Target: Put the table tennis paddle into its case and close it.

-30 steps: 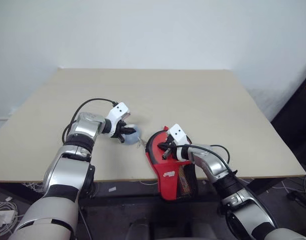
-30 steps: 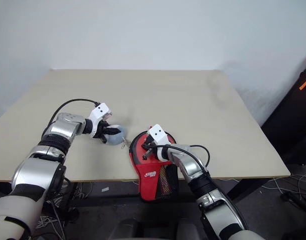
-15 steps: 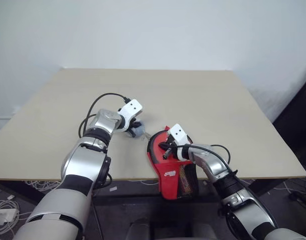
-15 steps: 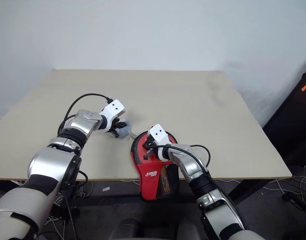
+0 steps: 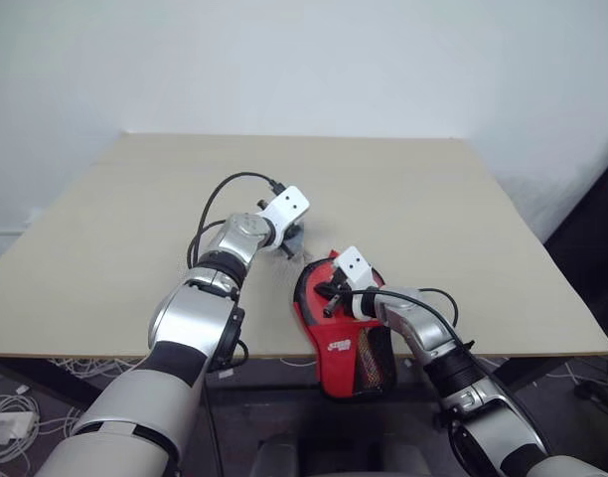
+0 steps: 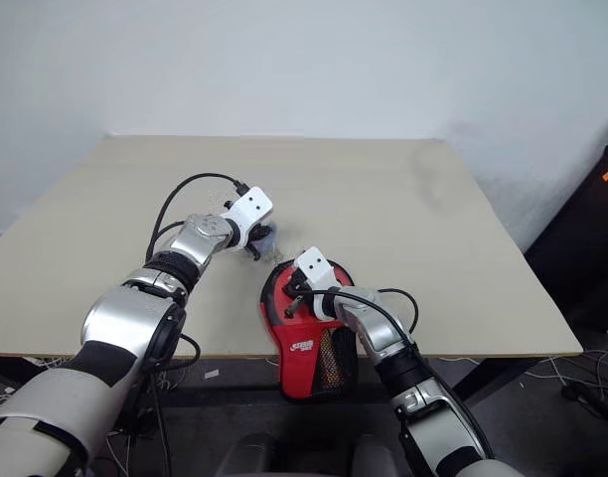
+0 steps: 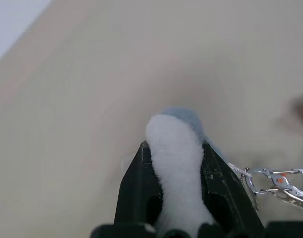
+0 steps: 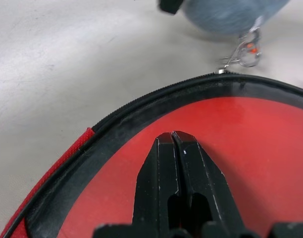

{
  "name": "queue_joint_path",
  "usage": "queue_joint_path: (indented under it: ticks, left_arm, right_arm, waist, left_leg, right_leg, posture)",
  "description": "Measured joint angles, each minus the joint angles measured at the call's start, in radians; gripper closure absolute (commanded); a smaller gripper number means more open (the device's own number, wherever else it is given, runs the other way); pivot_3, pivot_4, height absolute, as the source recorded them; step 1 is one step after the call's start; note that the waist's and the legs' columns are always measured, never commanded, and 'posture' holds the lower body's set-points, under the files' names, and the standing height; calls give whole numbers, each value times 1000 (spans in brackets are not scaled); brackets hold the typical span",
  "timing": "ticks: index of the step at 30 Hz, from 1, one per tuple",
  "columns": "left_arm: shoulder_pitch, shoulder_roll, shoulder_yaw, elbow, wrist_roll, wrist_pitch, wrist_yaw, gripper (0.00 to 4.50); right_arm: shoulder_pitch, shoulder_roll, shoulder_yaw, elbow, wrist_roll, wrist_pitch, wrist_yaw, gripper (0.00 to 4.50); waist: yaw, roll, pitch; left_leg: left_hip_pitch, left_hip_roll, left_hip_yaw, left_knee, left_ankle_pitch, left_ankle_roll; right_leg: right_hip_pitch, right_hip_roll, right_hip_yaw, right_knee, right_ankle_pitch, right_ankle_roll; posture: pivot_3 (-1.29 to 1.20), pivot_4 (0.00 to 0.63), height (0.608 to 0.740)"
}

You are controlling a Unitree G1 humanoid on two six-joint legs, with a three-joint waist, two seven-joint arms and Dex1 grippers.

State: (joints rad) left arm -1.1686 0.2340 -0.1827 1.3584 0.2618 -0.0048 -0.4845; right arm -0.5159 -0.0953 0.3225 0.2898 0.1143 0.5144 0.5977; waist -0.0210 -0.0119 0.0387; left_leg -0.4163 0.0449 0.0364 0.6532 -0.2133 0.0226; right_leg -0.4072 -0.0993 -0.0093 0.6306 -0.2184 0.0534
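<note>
Next, my left gripper releases the white and blue-grey plush toy on the red case's far rim (image 5: 358, 254), against my right gripper.
The red case (image 5: 340, 346) lies at the table's near edge, its mesh-pocket end hanging over the edge. My right gripper (image 8: 172, 136) is shut, its tips pressed on the smooth red panel inside the case's black trim and zip (image 8: 141, 106). I cannot tell whether that red surface is the table tennis paddle; no handle shows. My left gripper (image 7: 174, 146) is shut on a white and blue-grey plush toy (image 7: 172, 139), just beyond the case's round end. A silver clasp (image 7: 275, 179) hangs from the plush toy toward the case.
The tan table (image 5: 403, 189) spreads wide beyond and to both sides of the case. Its front edge (image 5: 542, 348) runs beneath my right forearm. A white wall stands behind; dark gear (image 5: 607, 229) sits off the right side.
My left gripper has carried the plush toy to the right and farther up the table, from beside the case to just beyond its round end. The right gripper has stayed put.
</note>
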Motion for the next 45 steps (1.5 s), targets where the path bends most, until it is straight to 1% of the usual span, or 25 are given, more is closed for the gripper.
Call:
queue_joint_path:
  ticks: [7,22,28,30,33,34,38,45]
  left_arm:
    - [0,-31,3,10,5,-11,54,4214]
    - [-17,-105,-6,36,95,-18,217,4214]
    - [-20,-137,1,36,94,-49,204,4214]
    - [-22,-146,5,36,83,-89,149,4214]
    - [-21,-162,5,29,71,-177,22,4214]
    - [-21,-165,6,24,60,-220,-49,4214]
    - [6,-164,3,-3,37,-373,-236,4214]
    - [53,-130,-3,-29,35,-500,-438,4214]
  right_arm:
    - [2,-2,0,-4,0,2,0,4500]
    - [18,-2,0,-34,-2,21,-6,4500]
    - [23,-4,0,-45,-3,28,-7,4500]
    - [24,-5,0,-47,-3,28,-7,4500]
    - [24,-6,0,-47,-3,28,-7,4500]
    - [24,-6,1,-47,-3,28,-6,4500]
    - [24,-8,0,-47,-3,29,-6,4500]
    - [22,-9,0,-44,-3,29,-6,4500]
  waist:
    - [0,0,0]
    - [0,0,0]
    - [0,0,0]
    - [1,0,0]
    - [1,0,0]
    - [1,0,0]
    - [0,0,0]
    - [1,0,0]
  left_leg:
    - [0,0,0,0,0,0]
    - [0,0,0,0,0,0]
    - [0,0,0,0,0,0]
    - [0,0,0,0,0,0]
    - [0,0,0,0,0,0]
    - [0,0,0,0,0,0]
    - [0,0,0,0,0,0]
    - [0,0,0,0,0,1]
  right_leg:
    - [0,0,0,0,0,0]
    - [0,0,0,0,0,0]
    - [0,0,0,-1,0,0]
    - [0,0,0,-1,0,0]
    - [0,0,0,-1,0,0]
    - [0,0,0,-1,0,0]
    - [0,0,0,-1,1,-1]
    - [1,0,0,-2,1,-2]
  posture:
    - [0,0,740]
    - [0,0,740]
    - [0,0,740]
    - [0,0,740]
    - [0,0,740]
    - [0,0,740]
    - [0,0,740]
    - [0,0,740]
